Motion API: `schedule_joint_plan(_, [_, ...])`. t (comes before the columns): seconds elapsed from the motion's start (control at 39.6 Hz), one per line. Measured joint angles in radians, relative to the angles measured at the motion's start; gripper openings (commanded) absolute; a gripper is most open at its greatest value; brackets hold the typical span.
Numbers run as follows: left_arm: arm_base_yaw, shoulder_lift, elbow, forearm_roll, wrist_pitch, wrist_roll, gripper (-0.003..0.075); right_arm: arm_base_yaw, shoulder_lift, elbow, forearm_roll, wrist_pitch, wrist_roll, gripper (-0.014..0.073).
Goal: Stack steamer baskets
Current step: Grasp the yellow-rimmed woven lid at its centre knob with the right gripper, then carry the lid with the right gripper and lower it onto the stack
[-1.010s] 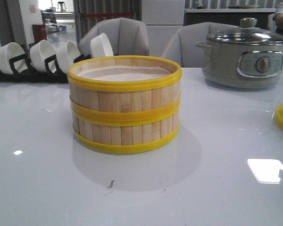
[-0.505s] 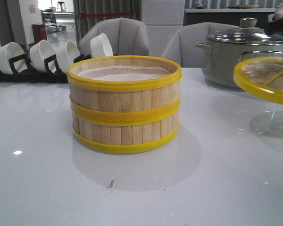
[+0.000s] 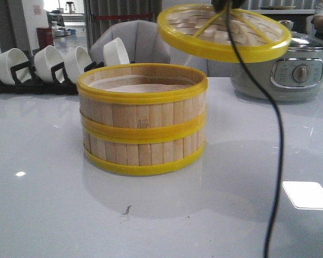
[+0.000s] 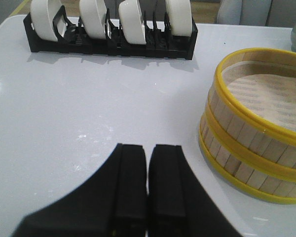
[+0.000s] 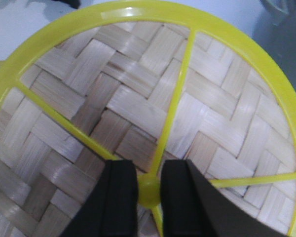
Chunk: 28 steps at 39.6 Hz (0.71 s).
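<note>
Next, my right gripper lets go of the woven lid on the open top of the stacked steamer baskets [image 3: 141, 78].
Two steamer baskets [image 3: 142, 121] stand stacked on the white table, pale slats with yellow rims and a whitish liner showing in the top one; they also appear in the left wrist view [image 4: 256, 123]. The woven, yellow-rimmed lid [image 3: 224, 32] hangs tilted in the air above and to the right of the stack. My right gripper [image 5: 149, 190] is shut on the lid's [image 5: 138, 98] yellow centre knob. My left gripper [image 4: 148, 187] is shut and empty, low over the table to the left of the baskets.
A black rack of white bowls [image 3: 48, 67] stands at the back left [image 4: 108, 29]. A grey-green electric pot [image 3: 282, 64] with a glass lid sits at the back right. A black cable [image 3: 277, 140] hangs down on the right in the front view. Grey chairs stand behind the table.
The lid lay at the right edge of the table, then rose and has travelled left and upward, now hanging near the top of the stack. The baskets have not moved.
</note>
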Motion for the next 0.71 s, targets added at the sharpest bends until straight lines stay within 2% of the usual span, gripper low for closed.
schedule_joint_plan(0.33, [0.000, 0.000, 0.000, 0.000, 0.000, 0.000, 0.0088, 0.172, 0.176, -0.182, 0.001, 0.072, -0.035, 0.0036])
schedule_joint_plan(0.71, [0.000, 0.000, 0.000, 0.000, 0.000, 0.000, 0.0088, 0.208, 0.224, -0.192, 0.006, 0.072, -0.041, 0.0036])
